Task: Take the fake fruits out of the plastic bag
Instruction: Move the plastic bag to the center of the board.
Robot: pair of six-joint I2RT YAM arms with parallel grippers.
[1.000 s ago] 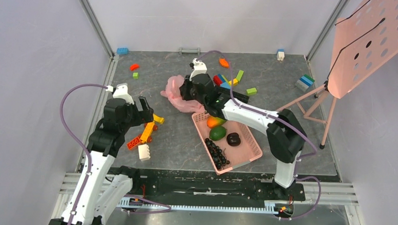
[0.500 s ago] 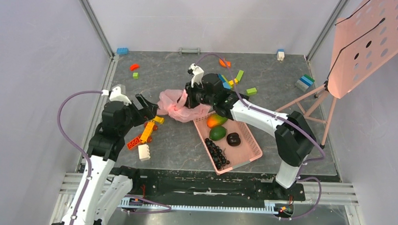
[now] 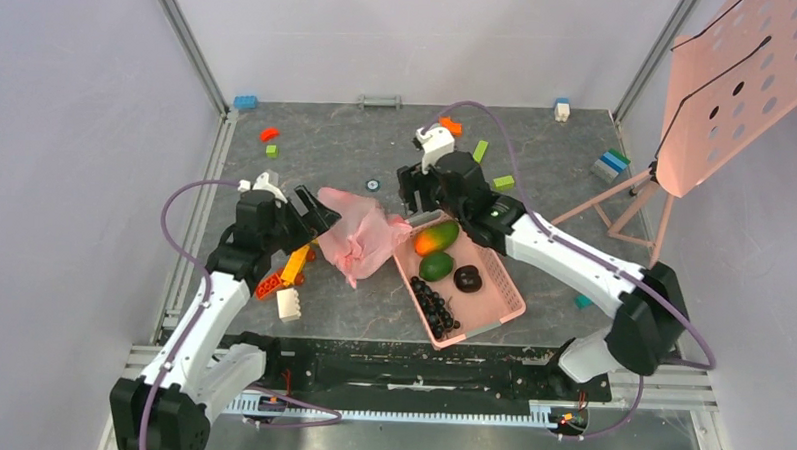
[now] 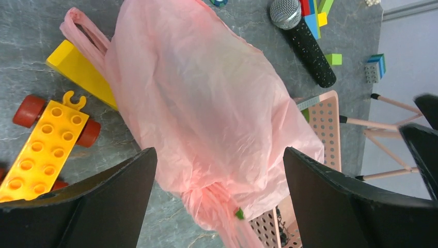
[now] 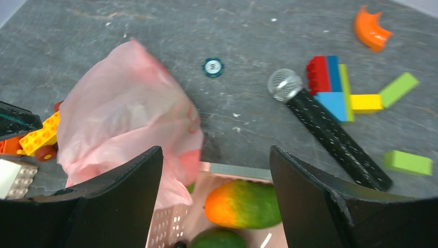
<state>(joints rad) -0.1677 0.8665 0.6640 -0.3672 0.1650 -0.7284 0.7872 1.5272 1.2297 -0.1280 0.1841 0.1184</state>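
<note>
My right gripper needs to grip the pink plastic bag on the gathered point(image 3: 357, 254) point(image 5: 113, 150) near-side folds, between my left gripper and the pink basket.
The crumpled pink plastic bag point(image 3: 359, 236) lies on the grey table, its right end draped over the left corner of the pink basket point(image 3: 500, 289). It bulges, but the fake fruits are outside it, in plain view in the basket. My left gripper point(image 3: 315, 212) is open right at the bag's left side. In the left wrist view its jaws point(image 4: 219, 155) straddle the bag point(image 4: 206, 108) near the gathered neck without closing on it. My right gripper point(image 3: 413, 195) is open and empty above the basket's far corner, apart from the bag point(image 5: 119, 119), with the jaws point(image 5: 216, 155) spread wide.
The basket holds an orange-and-green mango point(image 3: 436, 236), a green fruit point(image 3: 435, 266), a dark fruit point(image 3: 467, 278) and black grapes point(image 3: 437, 308). A microphone point(image 5: 330, 134) and coloured bricks point(image 5: 333, 88) lie behind it. A yellow brick car point(image 4: 49, 150) sits left of the bag, and a stand point(image 3: 625, 203) at the right.
My right gripper has opened, let go of the bag and drawn back to the right. The bag has dropped toward the front onto the table. My left gripper has moved in around it.
</note>
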